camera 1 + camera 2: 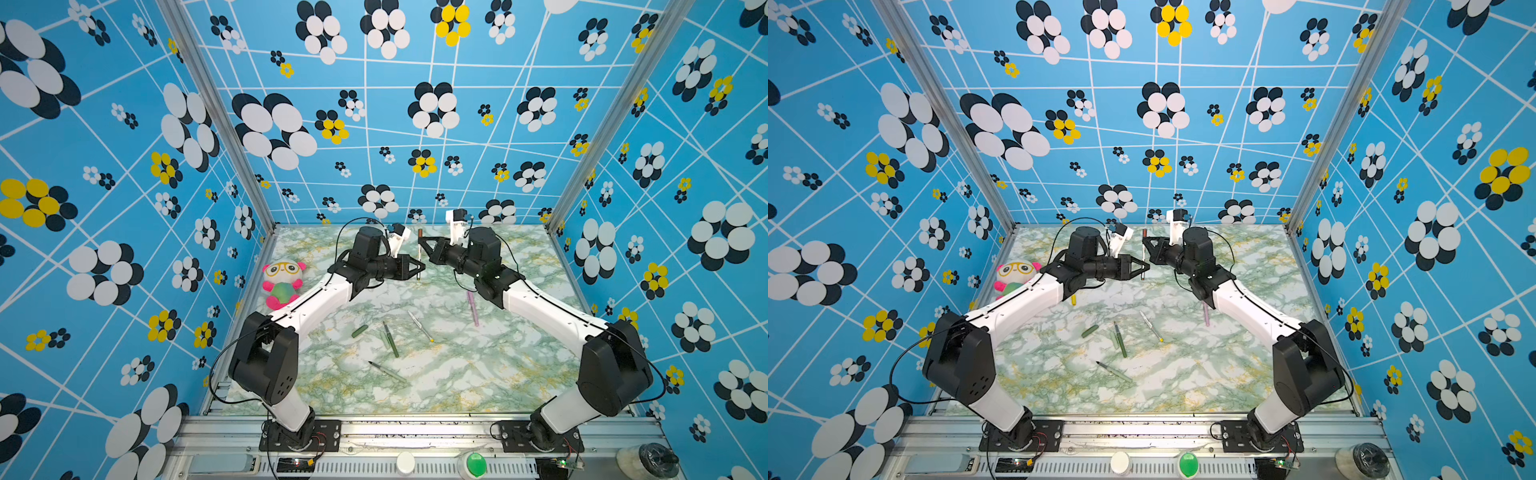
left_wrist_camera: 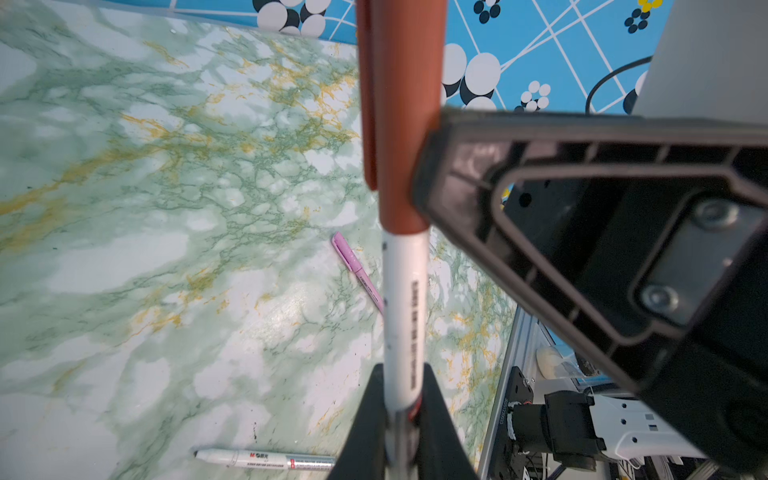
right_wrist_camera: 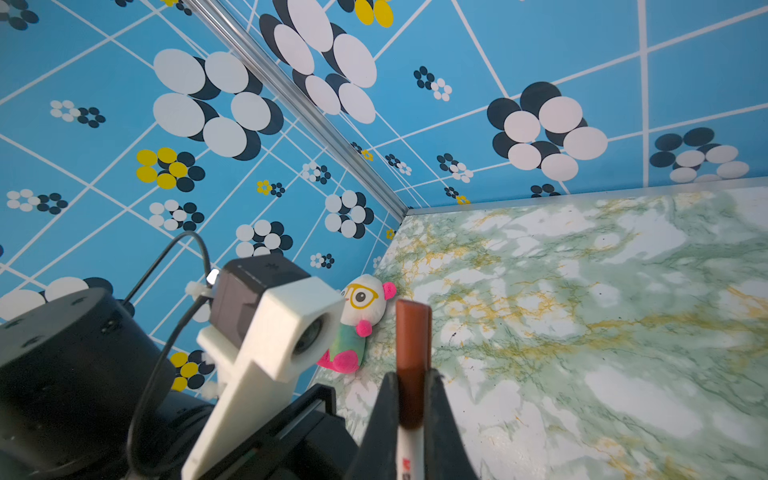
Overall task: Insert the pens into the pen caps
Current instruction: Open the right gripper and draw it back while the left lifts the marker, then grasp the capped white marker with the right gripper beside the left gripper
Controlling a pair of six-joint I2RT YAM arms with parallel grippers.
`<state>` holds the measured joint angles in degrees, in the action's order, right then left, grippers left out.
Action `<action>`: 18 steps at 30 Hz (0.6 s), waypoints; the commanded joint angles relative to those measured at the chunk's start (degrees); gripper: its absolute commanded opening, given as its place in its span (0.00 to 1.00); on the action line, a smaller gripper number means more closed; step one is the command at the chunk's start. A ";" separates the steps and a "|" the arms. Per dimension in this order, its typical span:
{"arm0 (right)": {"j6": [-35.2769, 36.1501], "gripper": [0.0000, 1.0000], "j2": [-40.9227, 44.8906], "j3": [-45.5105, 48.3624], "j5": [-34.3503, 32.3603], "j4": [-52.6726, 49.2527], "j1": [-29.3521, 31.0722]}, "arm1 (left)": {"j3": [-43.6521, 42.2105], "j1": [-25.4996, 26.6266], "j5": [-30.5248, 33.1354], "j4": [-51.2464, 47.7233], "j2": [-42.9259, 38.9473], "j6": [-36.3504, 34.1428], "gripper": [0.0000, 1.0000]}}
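Note:
Next, my right gripper takes the pen's white body (image 1: 418, 251) below before my left gripper opens, because the brown pen cap sits over the pen's end in my right gripper.
A white-barrelled pen (image 1: 419, 255) (image 2: 405, 311) stands raised above the back of the table in both top views. My left gripper (image 1: 419, 267) (image 2: 401, 415) is shut on its lower barrel. The brown pen cap (image 1: 420, 232) (image 3: 412, 336) sits over the pen's upper end, and my right gripper (image 1: 420, 240) (image 3: 411, 399) is shut on it. On the table lie a pink pen (image 1: 472, 307), a white pen with a yellow end (image 1: 420, 326), a dark green pen (image 1: 390, 340), a pale green pen (image 1: 388, 371), a dark green cap (image 1: 360, 331) and a pale green cap (image 1: 384, 340).
A plush toy (image 1: 283, 282) with yellow glasses sits at the table's left edge. A yellow cap (image 1: 1074, 300) peeks out under the left arm. Blue patterned walls enclose the marble-patterned table (image 1: 457, 374) on three sides.

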<state>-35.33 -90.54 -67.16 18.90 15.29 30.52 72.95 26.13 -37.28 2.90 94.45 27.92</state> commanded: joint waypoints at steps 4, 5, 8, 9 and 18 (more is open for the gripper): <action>2.12 0.00 -2.10 3.92 13.12 -27.51 6.65 | 8.56 -5.64 8.22 27.24 -1.56 0.22 0.00; 2.53 0.00 -1.93 3.14 12.87 -28.06 6.65 | 7.91 -5.57 8.04 27.65 -1.48 0.58 0.00; 2.86 0.00 -1.15 0.15 12.42 -28.50 5.75 | 5.01 -5.46 7.01 28.39 -1.59 1.71 0.00; 2.73 0.00 -0.51 -0.57 11.89 -28.01 5.19 | 3.51 -5.35 6.91 28.19 -2.01 1.87 0.00; 6.11 0.00 5.97 -5.39 9.87 -31.37 -0.38 | -7.43 -4.92 6.24 23.39 -6.86 0.97 0.00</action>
<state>-32.14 -88.18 -69.97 29.23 -13.19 31.79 67.68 20.75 -29.98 28.45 90.08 29.54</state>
